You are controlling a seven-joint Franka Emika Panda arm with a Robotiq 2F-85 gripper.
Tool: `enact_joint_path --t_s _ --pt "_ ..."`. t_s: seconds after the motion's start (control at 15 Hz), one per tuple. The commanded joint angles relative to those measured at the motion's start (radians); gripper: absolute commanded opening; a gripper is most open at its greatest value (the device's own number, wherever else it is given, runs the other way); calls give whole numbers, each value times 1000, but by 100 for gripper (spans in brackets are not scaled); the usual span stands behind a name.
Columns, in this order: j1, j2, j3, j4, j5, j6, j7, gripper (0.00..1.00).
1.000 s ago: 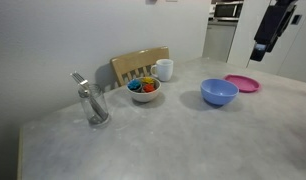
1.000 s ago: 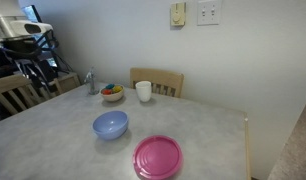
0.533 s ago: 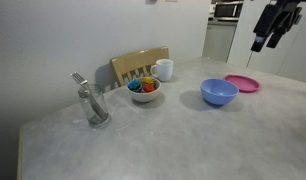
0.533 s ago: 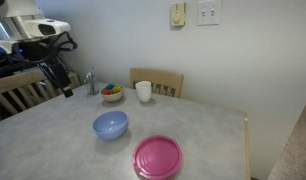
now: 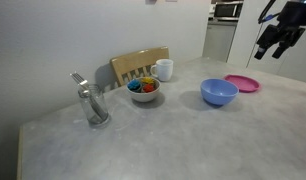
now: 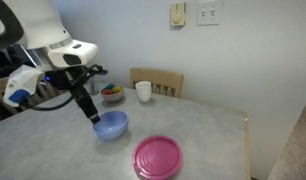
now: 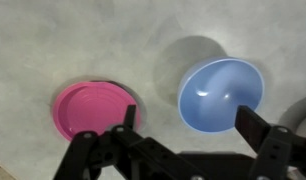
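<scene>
Next, I move my gripper to the pink plate's rim (image 5: 228,78) (image 7: 136,116), on the side toward the white mug, and close it there.
My gripper (image 7: 191,126) is open, with nothing between its dark fingers (image 7: 258,126). It hangs in the air above the grey table (image 5: 173,140). Straight below it in the wrist view lie a light blue bowl (image 7: 221,93) and, to its left, a pink plate (image 7: 91,108). In both exterior views the gripper (image 5: 270,46) (image 6: 94,114) is clear of the blue bowl (image 5: 219,92) (image 6: 111,125) and the pink plate (image 5: 243,83) (image 6: 156,156), touching neither.
A small bowl of coloured pieces (image 5: 144,90), a white mug (image 5: 163,70) and a glass jar holding forks (image 5: 91,102) stand near the table's wall side. A wooden chair (image 6: 158,80) is pushed in behind them. The wall is close behind.
The arm has swung out over the table toward the blue bowl and the gripper has come lower. Nothing on the table has moved. The jaws stay open.
</scene>
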Motion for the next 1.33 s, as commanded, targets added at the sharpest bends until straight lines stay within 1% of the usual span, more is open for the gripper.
enact_joint_path --t_s 0.0,0.27,0.53,0.6,0.8,0.87,1.0,1.13,1.27 --pt "-20 20 5 2 8 8 -16 100" --pt "-16 8 22 4 6 7 -3 100" --pt "-53 128 9 107 -59 58 60 100" --pt "-63 149 2 141 -72 46 80 100" --pt "-76 235 -18 241 -12 24 49 100" --pt "-80 270 -18 277 34 16 25 100" --pt "-94 337 -1 343 149 6 -41 100" --pt "-112 421 21 417 225 -6 -90 100" --pt "-126 510 33 486 234 -10 -87 100"
